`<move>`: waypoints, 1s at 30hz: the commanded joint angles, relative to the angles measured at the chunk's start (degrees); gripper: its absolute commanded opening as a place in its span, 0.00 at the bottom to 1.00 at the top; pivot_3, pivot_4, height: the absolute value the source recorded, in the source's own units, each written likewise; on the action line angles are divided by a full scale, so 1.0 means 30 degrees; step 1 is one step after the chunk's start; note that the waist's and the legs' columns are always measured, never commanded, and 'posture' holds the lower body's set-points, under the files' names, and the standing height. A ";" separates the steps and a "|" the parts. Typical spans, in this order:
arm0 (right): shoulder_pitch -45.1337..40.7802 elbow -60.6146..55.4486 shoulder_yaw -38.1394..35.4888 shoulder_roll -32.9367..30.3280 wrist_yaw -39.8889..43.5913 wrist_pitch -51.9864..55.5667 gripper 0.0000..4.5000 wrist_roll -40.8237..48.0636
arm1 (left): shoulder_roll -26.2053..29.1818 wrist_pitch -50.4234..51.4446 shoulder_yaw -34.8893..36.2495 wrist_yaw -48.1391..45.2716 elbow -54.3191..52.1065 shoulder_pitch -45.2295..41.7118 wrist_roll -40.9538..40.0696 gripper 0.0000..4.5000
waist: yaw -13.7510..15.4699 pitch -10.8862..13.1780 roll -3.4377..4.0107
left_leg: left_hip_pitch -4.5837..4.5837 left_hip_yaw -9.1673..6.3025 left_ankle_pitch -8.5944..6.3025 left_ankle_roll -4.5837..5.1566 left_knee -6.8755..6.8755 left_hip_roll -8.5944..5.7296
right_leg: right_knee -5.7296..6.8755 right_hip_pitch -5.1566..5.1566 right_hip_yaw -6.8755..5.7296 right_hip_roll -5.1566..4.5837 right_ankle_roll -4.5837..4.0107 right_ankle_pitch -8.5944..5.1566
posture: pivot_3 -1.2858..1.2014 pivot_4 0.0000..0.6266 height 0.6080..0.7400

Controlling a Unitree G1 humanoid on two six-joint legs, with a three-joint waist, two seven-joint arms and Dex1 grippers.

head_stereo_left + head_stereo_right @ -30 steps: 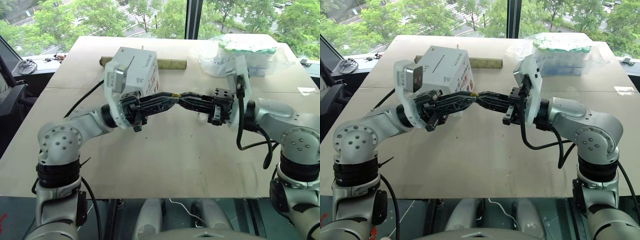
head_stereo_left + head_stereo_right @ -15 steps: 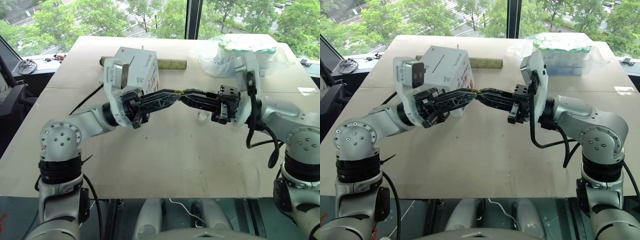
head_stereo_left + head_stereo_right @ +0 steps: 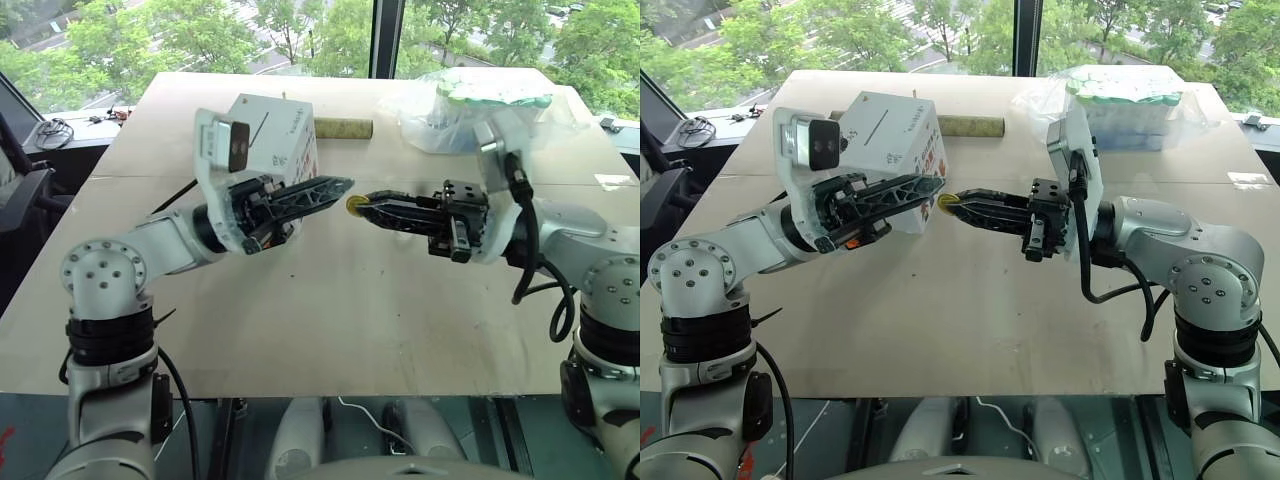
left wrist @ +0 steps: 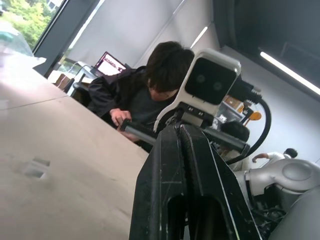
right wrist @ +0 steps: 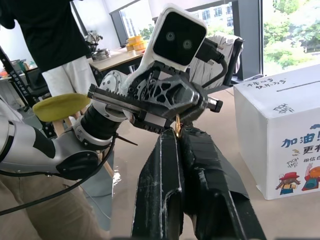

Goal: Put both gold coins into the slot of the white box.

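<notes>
Next, I open my left gripper, as its shut fingers sit above the gold coin in my right gripper, then bring it lower and pinch the coin's free edge (image 3: 349, 206).
One gold coin (image 3: 354, 204) sits pinched by its edge at the tips of my right gripper (image 3: 364, 203), which is shut on it and held level above the table, pointing left. The coin's thin edge also shows between the fingers (image 5: 177, 126). My left gripper (image 3: 347, 183) is shut with nothing in it. Its tips point right, just above and beside the coin, with a small gap between. The white box (image 3: 288, 135) stands behind my left hand, and the slot (image 3: 883, 120) is a dark slit on its top face.
A brown cardboard tube (image 3: 345, 128) lies behind the box. A clear bag of white-green containers (image 3: 485, 100) sits at the back right. A small clear block (image 4: 35, 167) rests on the table (image 3: 330, 320). A person (image 4: 150, 85) is beyond the table's right side, another (image 5: 40, 30) beyond its left.
The two grippers' tips, which met at the coin, have drawn apart. My left gripper has rolled and shut empty; the coin stays in the right gripper.
</notes>
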 commanded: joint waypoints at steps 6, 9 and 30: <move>-0.0406 -0.0288 -0.0152 -0.0209 -0.0159 -0.0591 0.00 0.0428 | 0.0071 -0.0945 -0.0098 -0.1300 -0.1087 0.0073 0.2057 0.02 | 0.0016 0.0000 0.0000 | 0.0000 0.0001 0.0000 0.0000 0.0000 0.0000 | -0.0004 0.0000 0.0001 0.0000 0.0000 0.0000 | 0.52 0.24 1.00; -0.0321 -0.0273 -0.0142 -0.0257 -0.0166 -0.0635 0.00 0.0373 | 0.0180 -0.1006 -0.0051 -0.1794 -0.1306 0.0221 0.2274 0.02 | 0.0014 0.0000 0.0000 | -0.0004 0.0001 -0.0001 0.0000 -0.0001 0.0001 | -0.0008 0.0000 0.0004 -0.0001 0.0000 0.0000 | 0.52 0.24 1.00; -0.0295 -0.0271 -0.0010 -0.0596 -0.0282 -0.0765 0.00 0.0850 | 0.1158 -0.1355 -0.0324 -0.4943 -0.1866 0.1372 0.4201 0.38 | 0.0014 0.0002 0.0003 | 0.0001 0.0005 -0.0001 0.0002 -0.0025 0.0003 | -0.0017 -0.0003 0.0005 -0.0003 -0.0002 -0.0002 | 0.52 0.24 1.00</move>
